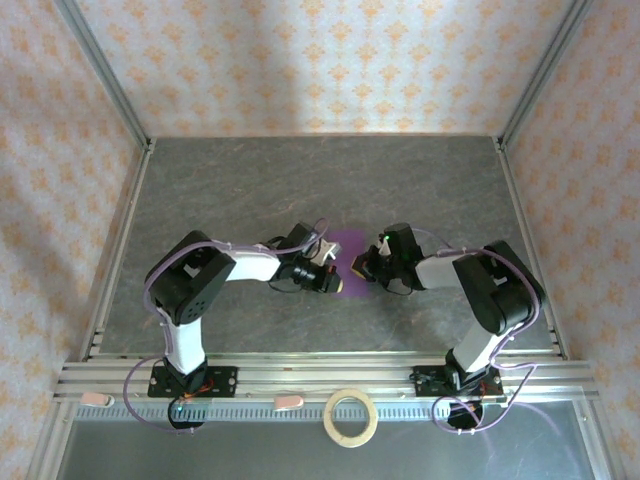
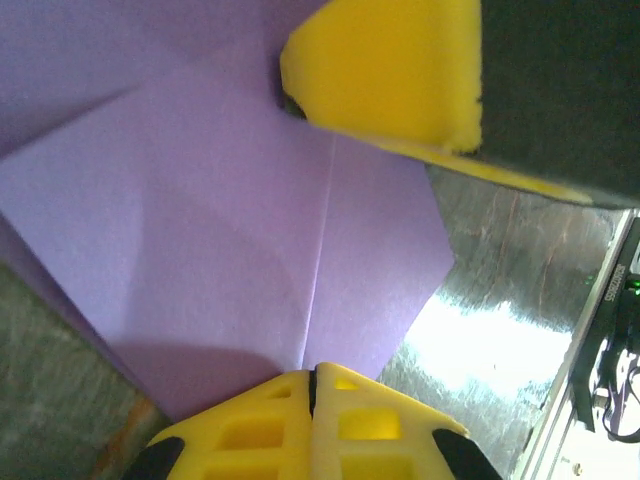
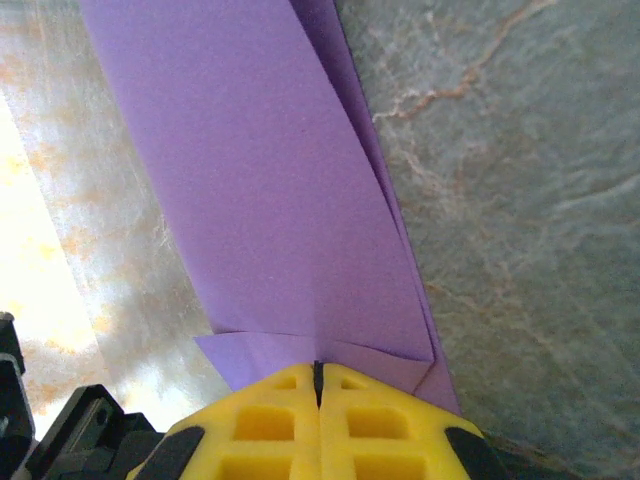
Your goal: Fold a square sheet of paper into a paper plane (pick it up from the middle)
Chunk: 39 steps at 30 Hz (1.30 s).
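Note:
The paper's layers sit crooked along its long edge, so my right gripper, shut on the paper's flap, should open and pinch them together at that long edge (image 3: 436, 378).
The purple sheet of paper (image 1: 349, 246) lies on the table between the two arms, folded into layers with sharp creases (image 2: 200, 230). In the right wrist view it shows as a long folded strip (image 3: 270, 180) with a small turned flap near the fingers. My left gripper (image 2: 312, 385) is shut, its yellow tips over the paper's near edge, in line with a centre crease. My right gripper (image 3: 318, 378) is shut too, tips on the paper's end. One right finger (image 2: 390, 70) presses the paper in the left wrist view. I cannot tell whether either pinches paper.
A tan tape ring (image 1: 351, 417) lies on the front rail between the arm bases. Grey marble tabletop (image 1: 300, 190) stretches behind the paper to the patterned walls. Metal frame rails (image 1: 120, 250) run along both sides.

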Available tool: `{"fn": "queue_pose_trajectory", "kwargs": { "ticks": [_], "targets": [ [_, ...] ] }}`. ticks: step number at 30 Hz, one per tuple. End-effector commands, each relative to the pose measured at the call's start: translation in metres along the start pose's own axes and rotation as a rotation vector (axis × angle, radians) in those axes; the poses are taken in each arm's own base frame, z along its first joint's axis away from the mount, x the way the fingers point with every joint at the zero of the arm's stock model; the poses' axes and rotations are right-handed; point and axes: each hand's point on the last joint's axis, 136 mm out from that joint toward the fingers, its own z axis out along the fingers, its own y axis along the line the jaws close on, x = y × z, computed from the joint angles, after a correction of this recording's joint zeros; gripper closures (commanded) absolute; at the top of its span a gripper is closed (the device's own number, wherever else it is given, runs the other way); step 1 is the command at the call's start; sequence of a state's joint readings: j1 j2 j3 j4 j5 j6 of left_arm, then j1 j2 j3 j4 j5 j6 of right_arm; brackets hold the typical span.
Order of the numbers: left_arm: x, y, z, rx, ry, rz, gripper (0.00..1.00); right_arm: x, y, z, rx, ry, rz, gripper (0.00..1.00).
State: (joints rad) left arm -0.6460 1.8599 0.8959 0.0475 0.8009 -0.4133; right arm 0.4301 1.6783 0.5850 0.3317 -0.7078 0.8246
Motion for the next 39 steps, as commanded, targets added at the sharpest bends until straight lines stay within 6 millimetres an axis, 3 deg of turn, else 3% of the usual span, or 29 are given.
{"fn": "queue_pose_trajectory", "kwargs": {
  "ticks": [1, 10, 14, 20, 24, 32, 39],
  "targets": [
    [0.030, 0.016, -0.004, -0.060, 0.078, -0.034, 1.00, -0.002, -0.039, 0.003, 0.134, -0.023, 0.045, 1.00],
    [0.042, 0.020, -0.014, -0.098, 0.081, -0.016, 1.00, -0.003, -0.035, 0.002, 0.130, -0.019, 0.035, 1.00],
    [0.041, 0.012, -0.020, -0.076, 0.063, -0.012, 1.00, -0.003, -0.028, 0.002, 0.106, -0.007, 0.020, 1.00],
    [0.006, -0.026, -0.043, 0.012, -0.079, 0.035, 1.00, -0.016, 0.024, -0.010, -0.021, -0.044, -0.060, 1.00],
    [-0.019, -0.034, -0.053, -0.006, -0.168, 0.046, 1.00, -0.025, 0.045, -0.027, -0.045, -0.101, -0.100, 0.92],
    [-0.060, -0.027, -0.050, -0.073, -0.243, 0.037, 1.00, -0.007, 0.028, -0.053, 0.016, -0.122, -0.069, 0.73],
    [-0.062, -0.007, -0.026, -0.115, -0.180, 0.032, 1.00, 0.017, 0.012, -0.063, 0.039, -0.091, -0.035, 0.66]
  ]
}}
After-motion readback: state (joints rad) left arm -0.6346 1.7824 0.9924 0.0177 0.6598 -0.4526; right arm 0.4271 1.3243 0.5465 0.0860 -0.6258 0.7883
